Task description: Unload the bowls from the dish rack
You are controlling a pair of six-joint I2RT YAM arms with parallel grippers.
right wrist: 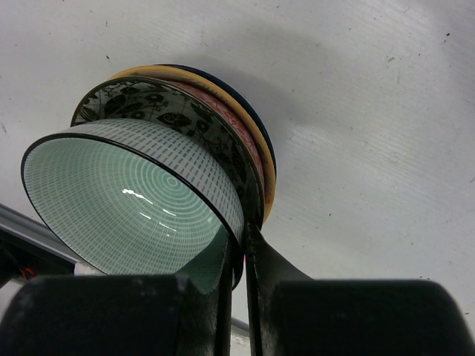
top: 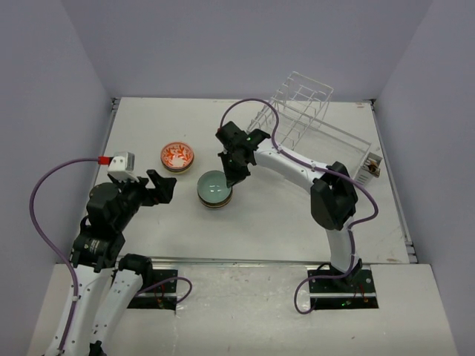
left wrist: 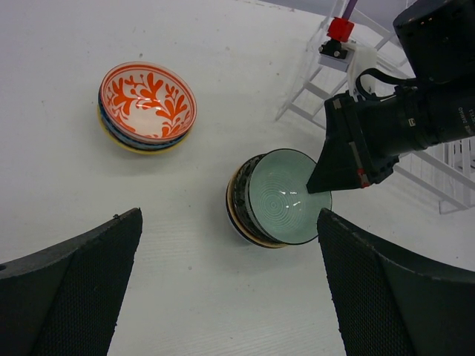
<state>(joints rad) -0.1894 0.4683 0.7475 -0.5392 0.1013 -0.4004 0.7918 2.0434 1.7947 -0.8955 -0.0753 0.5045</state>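
Observation:
The green bowl sits crooked over the stack of patterned bowls, so the robot's right gripper should open, then grab the green bowl's rim (right wrist: 220, 213) to straighten it.
A pale green bowl (top: 214, 185) sits on top of a stack of patterned bowls (right wrist: 239, 141) at the table's middle. My right gripper (top: 236, 172) is shut on the green bowl's (right wrist: 126, 200) near rim, one finger inside and one outside (right wrist: 241, 241). A red-orange floral bowl (top: 178, 155) tops a second short stack to the left, also in the left wrist view (left wrist: 148, 102). My left gripper (top: 165, 187) is open and empty, hovering left of the green bowl (left wrist: 286, 196). The wire dish rack (top: 312, 111) stands at the far right with no bowls visible in it.
The rack's lower frame (left wrist: 326, 100) reaches toward the bowl stack. A small white and red fixture (top: 369, 169) sits by the rack's right end. Purple walls close in the table on three sides.

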